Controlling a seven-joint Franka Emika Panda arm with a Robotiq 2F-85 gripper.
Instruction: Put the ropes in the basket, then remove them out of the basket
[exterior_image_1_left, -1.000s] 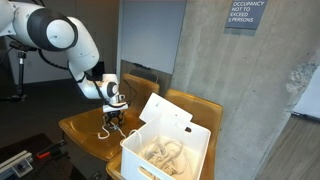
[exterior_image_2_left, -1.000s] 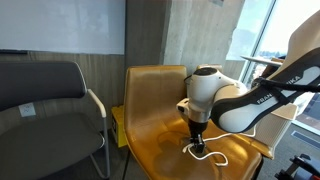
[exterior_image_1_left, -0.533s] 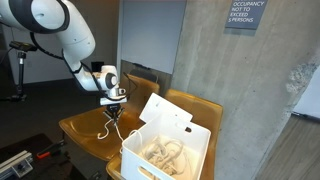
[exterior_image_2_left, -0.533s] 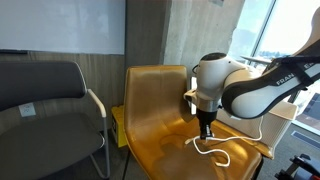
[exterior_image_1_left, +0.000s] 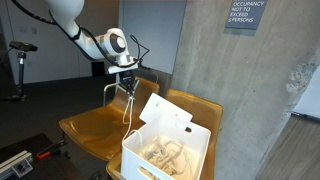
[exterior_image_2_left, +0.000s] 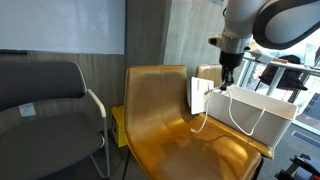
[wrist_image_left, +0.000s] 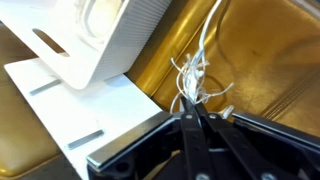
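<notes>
The robot's gripper needs to release the thin white rope, now high above the tan chair seat, onto the pale ropes coiled inside the white basket (exterior_image_1_left: 165, 154).
My gripper (exterior_image_1_left: 127, 83) is shut on a thin white rope (exterior_image_1_left: 128, 108) and holds it high above the tan chair seat, just left of the white basket (exterior_image_1_left: 150, 156). The rope hangs down in a long loop (exterior_image_2_left: 232, 112) below the gripper (exterior_image_2_left: 228, 82); its lower end is near the seat. In the wrist view the fingers (wrist_image_left: 192, 108) pinch the frayed rope end (wrist_image_left: 193, 80). More pale ropes (exterior_image_1_left: 166, 152) lie coiled inside the basket, whose corner shows in the wrist view (wrist_image_left: 100, 40).
The basket stands on one of two joined tan chairs (exterior_image_1_left: 95, 130) by a concrete wall. Its white lid flap (exterior_image_1_left: 163, 114) stands open beside the gripper. A grey chair (exterior_image_2_left: 45, 100) stands to the side. Equipment lies on the floor (exterior_image_1_left: 25, 160).
My gripper has risen from the chair seat with the white rope in it, and moved toward the basket. The rope now dangles clear of the seat for most of its length.
</notes>
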